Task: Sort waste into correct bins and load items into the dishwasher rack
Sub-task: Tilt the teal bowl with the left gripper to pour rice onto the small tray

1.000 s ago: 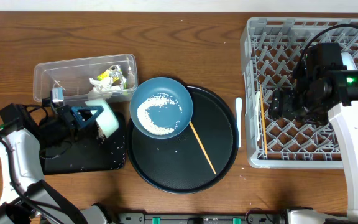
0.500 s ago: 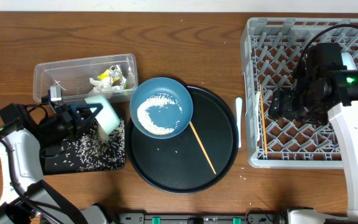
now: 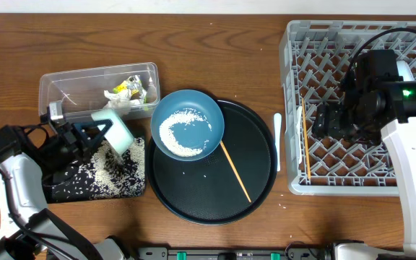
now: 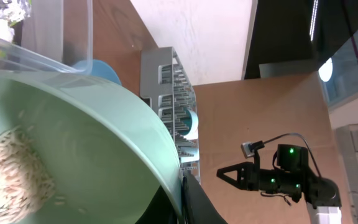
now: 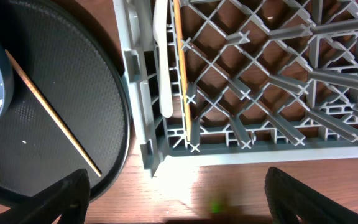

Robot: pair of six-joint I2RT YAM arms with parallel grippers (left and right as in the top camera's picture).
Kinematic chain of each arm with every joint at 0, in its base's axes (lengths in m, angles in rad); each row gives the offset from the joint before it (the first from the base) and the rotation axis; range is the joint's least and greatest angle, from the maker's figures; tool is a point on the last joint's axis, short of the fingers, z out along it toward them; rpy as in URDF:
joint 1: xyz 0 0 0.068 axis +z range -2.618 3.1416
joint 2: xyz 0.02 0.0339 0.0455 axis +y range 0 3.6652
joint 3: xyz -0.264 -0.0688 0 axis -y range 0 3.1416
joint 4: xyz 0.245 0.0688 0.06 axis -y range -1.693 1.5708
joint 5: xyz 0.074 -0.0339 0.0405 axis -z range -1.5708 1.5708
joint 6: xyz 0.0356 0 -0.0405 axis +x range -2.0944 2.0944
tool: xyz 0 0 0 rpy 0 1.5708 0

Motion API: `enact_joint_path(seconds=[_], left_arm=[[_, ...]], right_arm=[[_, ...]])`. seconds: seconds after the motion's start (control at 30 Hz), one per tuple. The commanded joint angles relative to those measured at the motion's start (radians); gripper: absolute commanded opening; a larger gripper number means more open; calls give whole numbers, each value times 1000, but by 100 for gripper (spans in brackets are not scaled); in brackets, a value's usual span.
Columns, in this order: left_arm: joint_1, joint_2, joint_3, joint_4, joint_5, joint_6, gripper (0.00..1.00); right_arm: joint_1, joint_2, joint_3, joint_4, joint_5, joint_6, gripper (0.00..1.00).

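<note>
I should use my left gripper to put the pale green bowl down on top of the chopstick on the round black tray (image 3: 230, 175).
My left gripper (image 3: 85, 136) is shut on the rim of the pale green bowl (image 3: 114, 130), which it holds tipped over the flat black tray (image 3: 60, 189). White rice grains (image 3: 103, 170) lie spilled across that tray. In the left wrist view some grains still cling inside the bowl (image 4: 73, 143), with its rim pinched between my left gripper's (image 4: 182, 202) jaws. My right gripper (image 3: 325, 121) hangs open over the front left part of the dishwasher rack (image 3: 292, 108), empty. One chopstick (image 5: 180, 62) lies in the rack. The dark blue bowl (image 3: 188, 123) holds rice.
The clear tub (image 3: 78, 83) holds crumpled napkins and a yellow-green wrapper (image 3: 126, 87). The blue bowl overlaps a round black tray (image 3: 255, 184), where another chopstick (image 3: 235, 170) lies. A white spoon (image 3: 278, 141) rests on the table beside the rack.
The green bowl has tipped further and moved slightly up and left. Rice has poured out of it onto the black tray. The right arm has not moved.
</note>
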Motion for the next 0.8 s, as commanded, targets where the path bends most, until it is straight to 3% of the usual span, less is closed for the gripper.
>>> enact_joint_path(seconds=[0.0, 0.17, 0.23, 0.3, 0.43, 0.5, 0.63, 0.77], left_arm=[[16, -11, -13, -16, 74, 6, 6], [22, -8, -13, -17, 37, 1, 6], [24, -5, -13, -21, -33, -76, 6], [24, -6, -15, -58, 74, -14, 6], [35, 0, -14, -23, -28, -80, 6], [39, 0, -14, -40, 64, -20, 6], [40, 4, -14, -14, 58, -80, 6], [42, -5, -14, -34, 61, 3, 6]], right_arm=[[-7, -12, 1, 2, 7, -8, 85], [-7, -12, 1, 2, 6, -8, 85], [-7, -12, 1, 5, 6, -8, 85], [-7, -12, 1, 6, 6, -8, 85], [-7, -12, 1, 5, 6, -8, 86], [-7, -12, 1, 6, 6, -8, 86], [-7, -12, 1, 5, 6, -8, 85], [-7, -12, 1, 3, 6, -8, 86]])
